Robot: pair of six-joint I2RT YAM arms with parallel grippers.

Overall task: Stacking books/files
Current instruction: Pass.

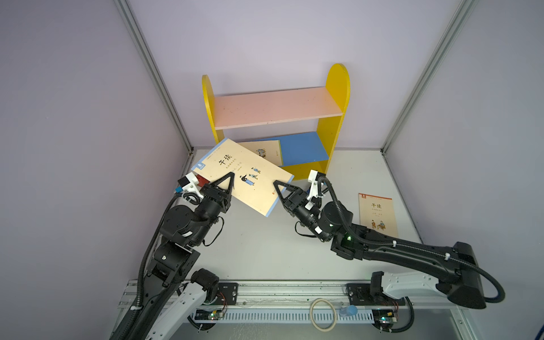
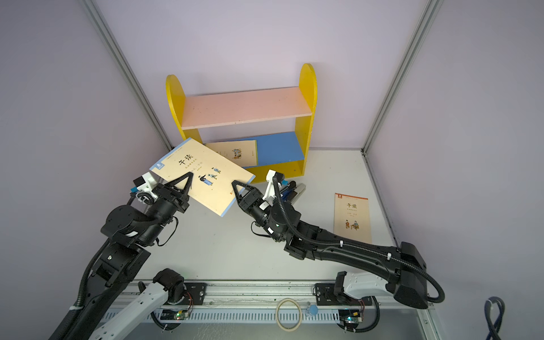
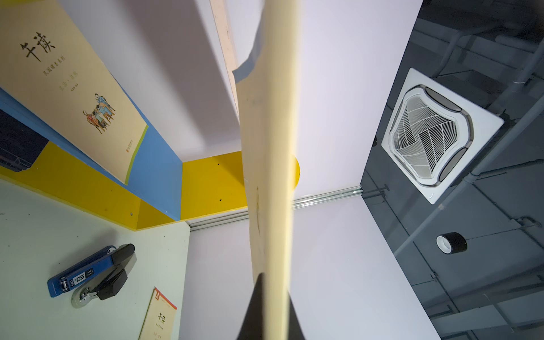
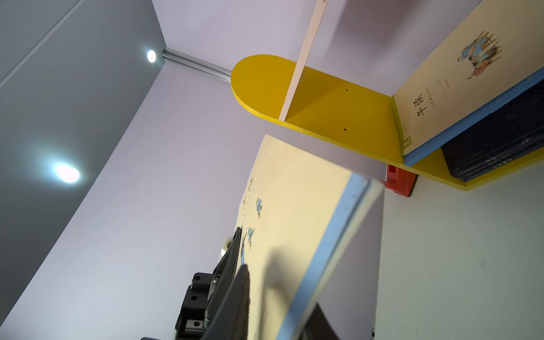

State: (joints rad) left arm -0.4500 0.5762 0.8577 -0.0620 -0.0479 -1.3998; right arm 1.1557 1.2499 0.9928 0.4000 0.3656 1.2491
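Note:
The slanted cream book is held by my left gripper close to the cartoon figures, so my left gripper will take the book nearer the title end (image 1: 218, 162) and level it before shelving it.
A large cream book (image 1: 244, 173) (image 2: 203, 173) with small cartoon figures hangs tilted in the air in front of the shelf. My left gripper (image 1: 231, 179) (image 3: 273, 287) is shut on its left edge. At the corner by the blue spine, my right gripper (image 1: 275, 184) (image 4: 279, 288) is shut on the same book (image 4: 294, 206), one finger on each face. A second cream book (image 1: 266, 151) (image 3: 73, 88) lies on the blue lower board. A third (image 1: 376, 213) (image 2: 351, 216) lies flat on the table at the right. A dark stack (image 4: 494, 147) sits under the blue board.
The yellow shelf (image 1: 338, 88) with a pink upper board stands against the back wall. A blue-and-black stapler (image 3: 91, 270) (image 2: 291, 191) lies on the table behind my right wrist. A red tape dispenser (image 4: 399, 182) stands by the shelf's left foot. A tape ring (image 1: 323, 315) lies on the front rail.

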